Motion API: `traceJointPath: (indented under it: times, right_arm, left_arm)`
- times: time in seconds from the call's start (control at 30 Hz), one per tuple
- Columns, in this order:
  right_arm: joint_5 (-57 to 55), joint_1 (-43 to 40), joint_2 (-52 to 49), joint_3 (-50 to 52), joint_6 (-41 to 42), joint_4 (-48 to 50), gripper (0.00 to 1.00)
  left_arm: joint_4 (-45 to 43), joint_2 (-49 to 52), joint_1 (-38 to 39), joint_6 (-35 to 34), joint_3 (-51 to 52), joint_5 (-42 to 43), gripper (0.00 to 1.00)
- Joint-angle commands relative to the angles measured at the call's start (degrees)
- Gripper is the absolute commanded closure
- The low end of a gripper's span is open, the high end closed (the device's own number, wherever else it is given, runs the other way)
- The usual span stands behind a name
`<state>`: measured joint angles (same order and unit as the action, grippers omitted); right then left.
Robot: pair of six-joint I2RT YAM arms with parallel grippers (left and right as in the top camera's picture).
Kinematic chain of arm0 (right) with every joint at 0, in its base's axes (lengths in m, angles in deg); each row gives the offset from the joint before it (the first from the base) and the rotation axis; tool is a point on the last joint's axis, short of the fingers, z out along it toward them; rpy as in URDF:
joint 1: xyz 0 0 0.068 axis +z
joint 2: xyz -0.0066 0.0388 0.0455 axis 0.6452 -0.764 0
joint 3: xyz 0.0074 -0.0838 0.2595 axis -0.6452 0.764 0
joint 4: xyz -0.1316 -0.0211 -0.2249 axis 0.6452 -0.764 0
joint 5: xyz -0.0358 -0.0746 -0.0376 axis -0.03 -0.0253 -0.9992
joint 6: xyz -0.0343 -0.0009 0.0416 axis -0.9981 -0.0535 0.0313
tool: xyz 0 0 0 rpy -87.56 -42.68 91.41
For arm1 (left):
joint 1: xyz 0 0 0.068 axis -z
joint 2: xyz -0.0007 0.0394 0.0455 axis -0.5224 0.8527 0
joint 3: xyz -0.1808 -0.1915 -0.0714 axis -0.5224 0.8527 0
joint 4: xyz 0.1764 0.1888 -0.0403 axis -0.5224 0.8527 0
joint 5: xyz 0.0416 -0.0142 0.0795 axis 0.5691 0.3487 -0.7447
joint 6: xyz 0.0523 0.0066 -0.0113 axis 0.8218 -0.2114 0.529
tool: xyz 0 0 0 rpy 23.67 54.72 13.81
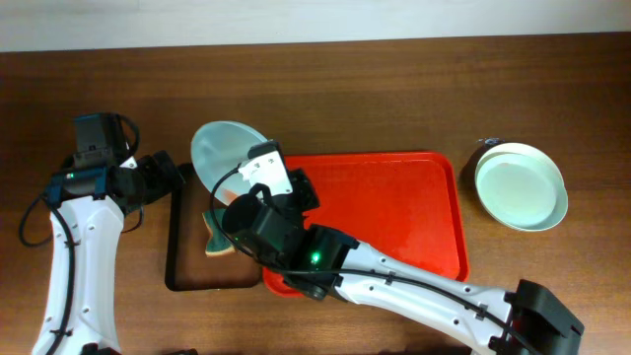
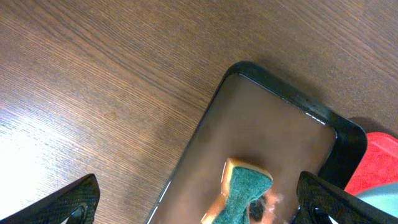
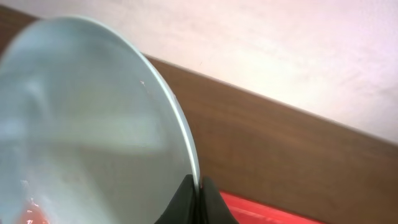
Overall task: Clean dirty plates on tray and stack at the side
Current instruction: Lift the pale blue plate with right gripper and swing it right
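Note:
Next, I release the pale blue plate from my right gripper on top of the pale green plate (image 1: 520,185).
My right gripper (image 1: 254,183) is shut on the rim of the pale blue plate (image 1: 225,148) and holds it tilted above the far edge of the black tray. In the right wrist view the fingers (image 3: 198,186) pinch the plate's edge (image 3: 87,118), and a red smear shows at its lower left. A pale green plate (image 1: 521,185) lies on the table at the right, apparently on top of another plate. My left gripper (image 1: 168,177) is open and empty over the black tray's far left corner, wide open (image 2: 199,208) above a sponge (image 2: 245,190).
The narrow black tray (image 1: 175,247) lies left of the red tray and holds the green-and-yellow sponge (image 1: 215,237). Its rim (image 2: 286,93) and a corner of the red tray (image 2: 373,162) show in the left wrist view. A small dark object (image 1: 485,148) sits by the green plate.

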<state>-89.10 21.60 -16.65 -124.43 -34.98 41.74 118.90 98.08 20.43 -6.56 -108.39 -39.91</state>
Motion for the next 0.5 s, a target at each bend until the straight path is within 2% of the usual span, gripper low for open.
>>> traceJointPath:
  times: [0.0, 0.2, 0.27, 0.37, 0.47]
  right_arm:
    - [-4.4, 0.9, -0.1, -1.1, -15.8, 7.5, 0.96]
    - [-4.4, 0.9, -0.1, -1.1, -34.7, 27.0, 0.96]
    - [-4.3, 0.9, -0.1, -1.1, -46.7, 37.9, 0.96]
    - [-3.7, 0.9, -0.1, -1.1, -62.1, 49.0, 0.96]
    - [3.7, 0.9, -0.1, -1.1, -66.7, 49.8, 0.96]
  left_arm:
    - [0.0, -0.3, -0.2, -0.6, -0.6, 0.0, 0.01]
    - [0.0, -0.3, -0.2, -0.6, -0.6, 0.0, 0.01]
    - [0.0, -0.3, -0.2, -0.6, -0.6, 0.0, 0.01]
    - [0.0, -0.3, -0.2, -0.6, -0.6, 0.0, 0.01]
    - [0.0, -0.3, -0.2, -0.6, -0.6, 0.0, 0.01]
